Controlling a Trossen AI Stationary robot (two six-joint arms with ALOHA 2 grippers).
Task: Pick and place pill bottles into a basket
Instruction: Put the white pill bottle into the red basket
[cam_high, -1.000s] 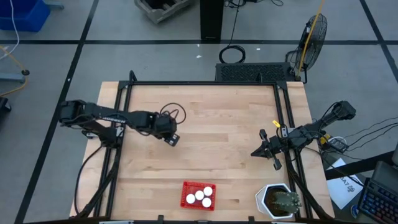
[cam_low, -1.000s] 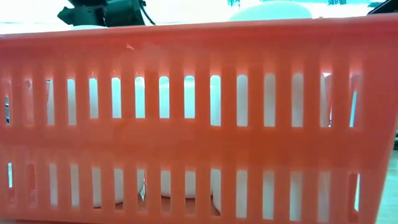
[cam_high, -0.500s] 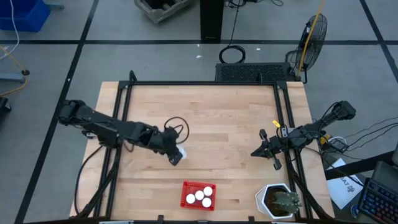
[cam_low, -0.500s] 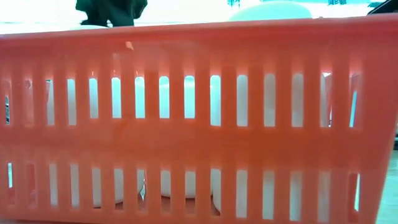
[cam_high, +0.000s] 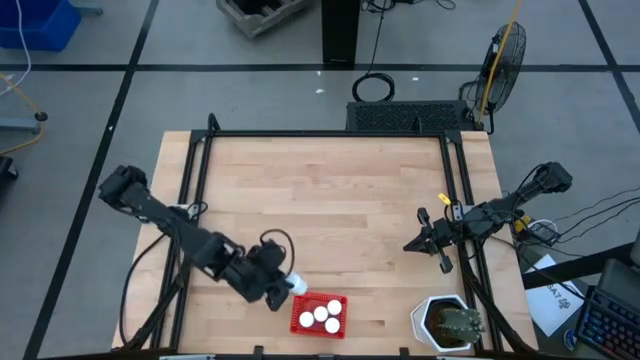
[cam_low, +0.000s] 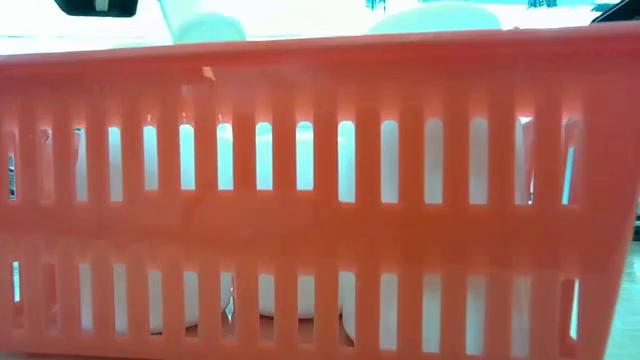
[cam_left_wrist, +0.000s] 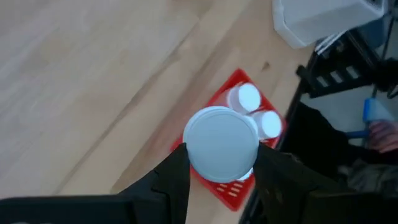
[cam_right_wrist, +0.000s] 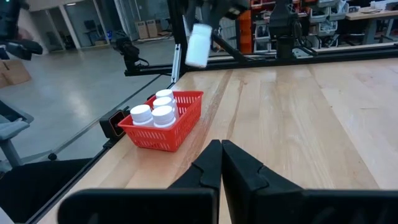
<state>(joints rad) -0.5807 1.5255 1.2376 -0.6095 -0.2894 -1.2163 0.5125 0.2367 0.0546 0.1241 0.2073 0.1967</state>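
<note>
The robot's left gripper needs to release the white pill bottle in the empty far corner of the red basket (cam_high: 309, 306) (cam_left_wrist: 204, 149).
My left gripper (cam_high: 283, 288) carries a white pill bottle (cam_high: 296, 286) in the air just left of the red basket (cam_high: 320, 296), which stands at the table's near edge. In the left wrist view the bottle's round end (cam_left_wrist: 221, 144) faces the camera above the basket (cam_left_wrist: 231, 82). Four white pill bottles (cam_high: 319, 317) stand upright inside the basket. The low view shows the basket's slotted wall (cam_low: 320, 200) up close, with the carried bottle (cam_low: 205, 20) above its rim. My right gripper (cam_right_wrist: 222, 155) waits shut at the table's right edge (cam_high: 430, 243). My left gripper pinches the bottle's side wall (cam_left_wrist: 186, 155) between its two fingers (cam_left_wrist: 273, 171), one on each side. The fingers slant down from the table's left side. The bottle (cam_right_wrist: 198, 45) hangs tilted and lifted clear of table and basket.
A white pot with a green plant (cam_high: 445, 322) stands at the near right corner. Black frame rails (cam_high: 195, 180) run along the table's left, far and right edges. Bare wood (cam_high: 340, 200) fills the table's middle and far part.
My left gripper has swung from the table's left middle toward the near edge and the basket, rising and turning as it goes. It carries the pill bottle along, which now hangs beside the basket's left rim.
</note>
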